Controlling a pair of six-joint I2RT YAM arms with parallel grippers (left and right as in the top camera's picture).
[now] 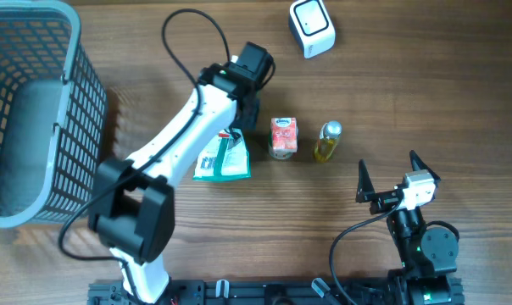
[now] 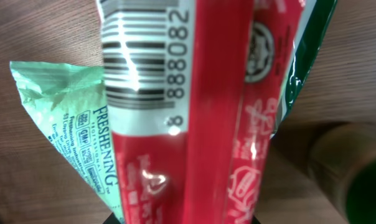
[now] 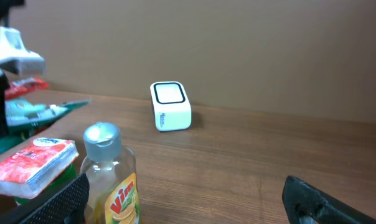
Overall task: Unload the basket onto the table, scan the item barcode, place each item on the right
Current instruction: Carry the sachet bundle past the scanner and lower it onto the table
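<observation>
The robot's left gripper needs to release the red packet on the table [image 1: 238, 137] beside the red carton, toward the grey basket.
A red packet [image 2: 213, 124] fills the left wrist view, its barcode [image 2: 141, 56] facing the camera, and my left gripper [image 2: 185, 219] is shut on its lower end. From overhead that gripper [image 1: 244, 117] hangs over the table's middle, and only a sliver of the red packet [image 1: 231, 134] shows under the arm. The white scanner [image 1: 311, 28] stands at the far edge, well apart from the packet; the right wrist view shows the scanner [image 3: 170, 106] too. My right gripper [image 1: 392, 172] rests open near the front right, nothing between its fingers.
A green and white packet [image 1: 222, 158] hangs beneath the left arm, held along with the red one. Beside it stand a red carton [image 1: 282, 137] and a yellow dish-soap bottle [image 1: 327, 141], the bottle [image 3: 110, 180] close to my right gripper's left finger. A grey basket [image 1: 36, 110] fills the left side.
</observation>
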